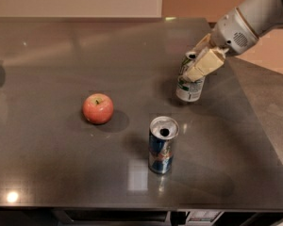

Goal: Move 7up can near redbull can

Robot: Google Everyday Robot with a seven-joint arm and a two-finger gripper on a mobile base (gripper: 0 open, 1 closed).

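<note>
My gripper is going to let go of the 7up can close beside the redbull can [194, 156], on the redbull can's side away from the apple.
The 7up can [189, 87], silver-white with green markings, is at the right of the dark table [47, 55] and leans slightly. My gripper [199, 63] comes in from the upper right and is shut on the can's upper part, with its cream fingers [203, 65] on either side of the top. The redbull can [162, 146], blue and silver with an open silver top, stands upright toward the front middle, apart from the 7up can and a little left of it.
A red apple [98, 108] lies left of the redbull can. The table's right edge [262, 126] runs diagonally to the right of the 7up can. The front edge is just below the redbull can.
</note>
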